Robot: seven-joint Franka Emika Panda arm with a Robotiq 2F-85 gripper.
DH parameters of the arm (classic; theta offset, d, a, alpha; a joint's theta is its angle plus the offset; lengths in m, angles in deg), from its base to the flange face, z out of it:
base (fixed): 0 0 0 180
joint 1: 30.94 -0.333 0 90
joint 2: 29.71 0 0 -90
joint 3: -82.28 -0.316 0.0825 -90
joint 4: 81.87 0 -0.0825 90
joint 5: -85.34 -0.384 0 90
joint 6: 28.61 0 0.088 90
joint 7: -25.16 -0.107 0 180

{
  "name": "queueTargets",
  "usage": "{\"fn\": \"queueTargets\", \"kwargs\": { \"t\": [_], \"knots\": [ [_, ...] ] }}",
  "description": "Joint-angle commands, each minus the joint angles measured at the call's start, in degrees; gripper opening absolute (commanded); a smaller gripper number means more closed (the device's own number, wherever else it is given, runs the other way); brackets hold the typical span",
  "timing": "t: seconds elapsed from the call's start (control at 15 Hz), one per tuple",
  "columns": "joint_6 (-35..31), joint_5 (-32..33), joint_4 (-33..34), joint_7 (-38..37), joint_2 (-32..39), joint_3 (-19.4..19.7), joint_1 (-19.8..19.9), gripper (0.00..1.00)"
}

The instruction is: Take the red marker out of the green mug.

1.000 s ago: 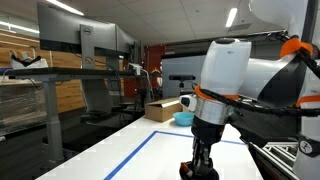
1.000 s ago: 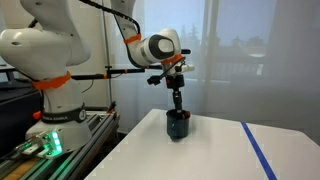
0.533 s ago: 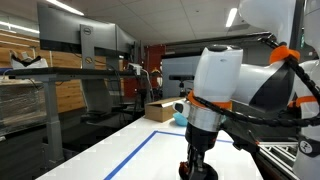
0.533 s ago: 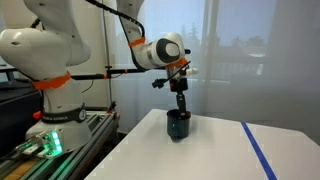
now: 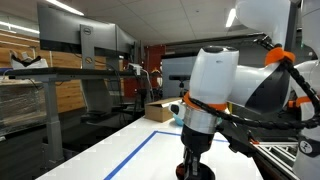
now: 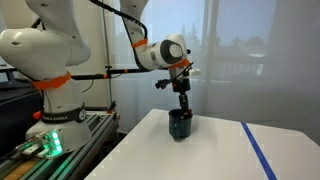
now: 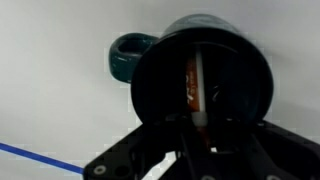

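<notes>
My gripper will let go of the red marker on the white table (image 5: pixel 158 160) between the green mug and the blue tape line.
A dark green mug (image 6: pixel 180 125) stands on the white table near its edge, and it shows in the wrist view (image 7: pixel 135 55) from above with its handle at the left. The red marker (image 7: pixel 197 85) stands inside it, a white barrel with a red label. My gripper (image 7: pixel 200 135) is right above the mug's mouth, its dark fingers close on either side of the marker's upper end. The fingers are dark against the dark mug, so I cannot tell whether they grip the marker. In an exterior view the gripper (image 5: pixel 194 160) hides most of the mug.
A blue tape line (image 6: pixel 258 150) runs across the white table (image 6: pixel 215 155). A cardboard box (image 5: pixel 163 108) and a blue object (image 5: pixel 181 118) sit at the far end. The robot base (image 6: pixel 50 110) stands beside the table.
The arm has shifted sideways and a little lower over the mug. The mug seems to have moved slightly with it.
</notes>
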Motion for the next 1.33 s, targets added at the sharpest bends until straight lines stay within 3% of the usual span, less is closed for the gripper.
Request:
{"fn": "queueTargets", "kwargs": {
  "t": [0.0,0.47,0.73,0.8,1.27],
  "knots": [
    [0.7,-1.4,-0.4,-0.7,-2.6,-1.2,-0.8,0.05],
    [3.6,-8.5,-2.4,1.7,-11.6,-3.2,-1.1,0.05],
    [8.2,-12.8,-1.5,4.0,-17.9,-2.1,-1.3,0.05],
    [10.0,-13.0,-1.0,4.6,-19.3,1.5,-4.2,0.05],
    [16.3,-9.8,-0.7,7.5,-24.1,7.7,-0.4,0.05]
  ]
}}
